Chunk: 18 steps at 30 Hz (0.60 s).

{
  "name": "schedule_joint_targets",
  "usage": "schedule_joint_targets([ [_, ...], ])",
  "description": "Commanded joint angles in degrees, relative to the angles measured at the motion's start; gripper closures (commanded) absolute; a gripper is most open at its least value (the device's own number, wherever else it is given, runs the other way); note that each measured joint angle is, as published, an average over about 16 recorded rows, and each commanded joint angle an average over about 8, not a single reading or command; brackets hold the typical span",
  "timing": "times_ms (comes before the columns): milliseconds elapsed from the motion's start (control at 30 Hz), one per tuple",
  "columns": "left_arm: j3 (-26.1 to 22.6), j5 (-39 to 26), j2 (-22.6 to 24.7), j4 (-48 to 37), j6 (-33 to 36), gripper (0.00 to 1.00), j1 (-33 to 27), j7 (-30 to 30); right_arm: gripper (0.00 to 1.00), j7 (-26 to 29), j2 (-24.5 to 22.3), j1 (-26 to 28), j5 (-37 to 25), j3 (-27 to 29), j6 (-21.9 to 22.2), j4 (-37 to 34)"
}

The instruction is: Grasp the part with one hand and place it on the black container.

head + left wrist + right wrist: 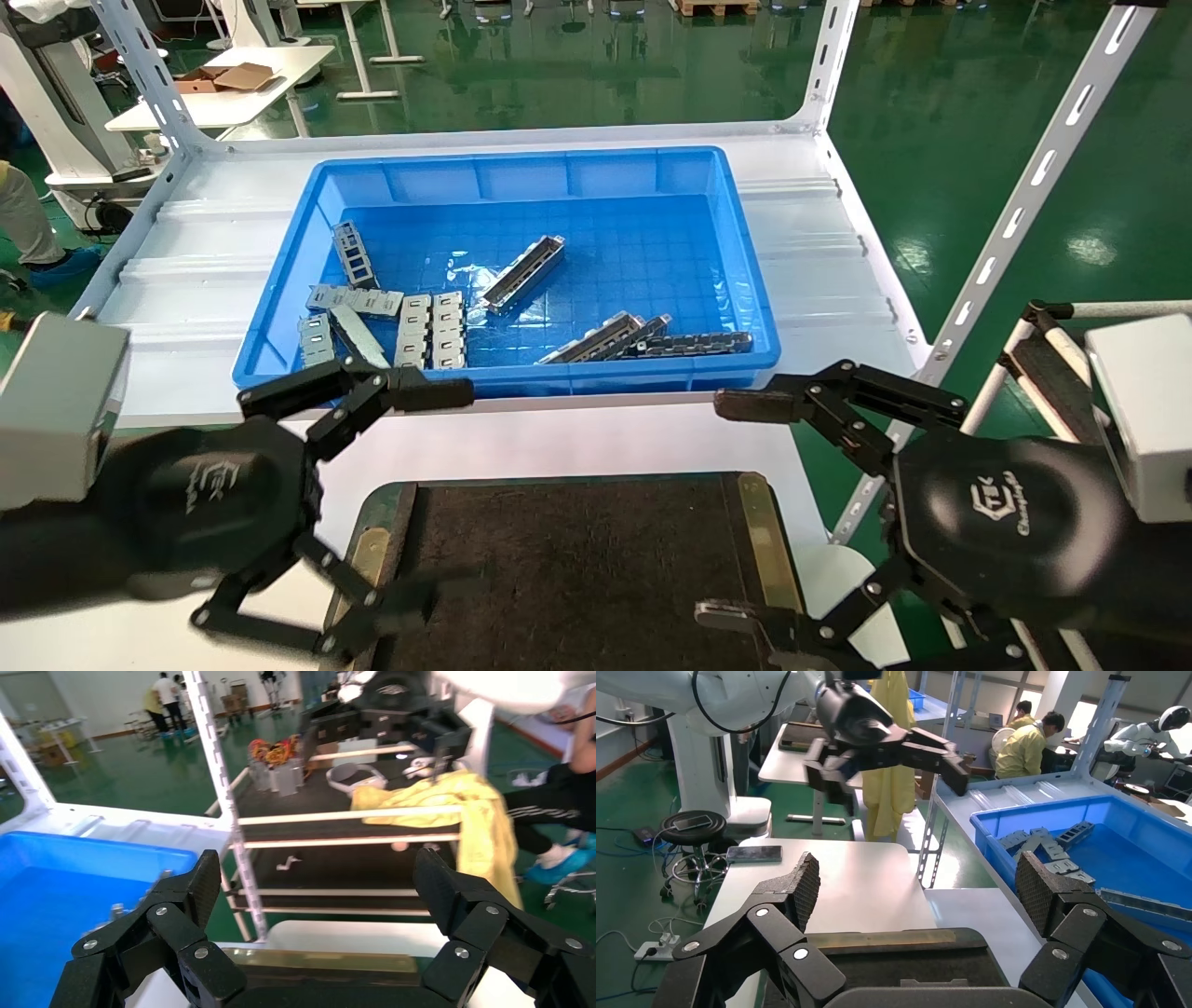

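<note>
My left gripper is going to close on the near half (509, 289) of the part that lies diagonally alone in the middle of the blue bin.
Several slim silver-grey rails lie in the blue bin (521, 177). One part (524, 272) lies diagonally in the bin's middle, and others (605, 337) lie by its front wall. The black container (577, 559) with brass side strips sits at the near edge of the white table. My left gripper (442, 489) is open and empty over the container's left edge. My right gripper (731, 508) is open and empty over its right edge. The left wrist view shows its gripper (320, 881) above a brass strip (316, 959). The right wrist view shows its gripper (919, 881) above the container (912, 966).
Wider pale-grey slotted plates (433, 328) lie at the bin's left front. White slotted frame uprights (1024, 196) stand at the shelf corners. A trolley (1043, 363) stands to the right. A white side table (828, 881) is beyond the container.
</note>
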<state>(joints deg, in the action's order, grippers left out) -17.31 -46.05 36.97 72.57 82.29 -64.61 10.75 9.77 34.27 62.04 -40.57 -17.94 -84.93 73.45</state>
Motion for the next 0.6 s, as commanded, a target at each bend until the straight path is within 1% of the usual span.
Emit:
schedule_joint_targets([
  [33,-0.29,-1.06,0.46,-0.01,-0.89,0.00,-0.61,-0.02,0.00,0.00,0.00,0.00,0.00,-0.01,0.00,0.00],
  [300,-3.01,-7.89,5.25,-5.14,-4.88,0.00,-6.08,-0.79,0.00,-0.01,-0.01,0.01,0.01,-0.02,0.01,0.00],
  [600,-6.31,-15.69,11.54,-15.06,-9.13,0.00,-12.53,-3.19,0.00,-0.02,-0.02,0.01,0.03,-0.04,0.01,-0.01],
])
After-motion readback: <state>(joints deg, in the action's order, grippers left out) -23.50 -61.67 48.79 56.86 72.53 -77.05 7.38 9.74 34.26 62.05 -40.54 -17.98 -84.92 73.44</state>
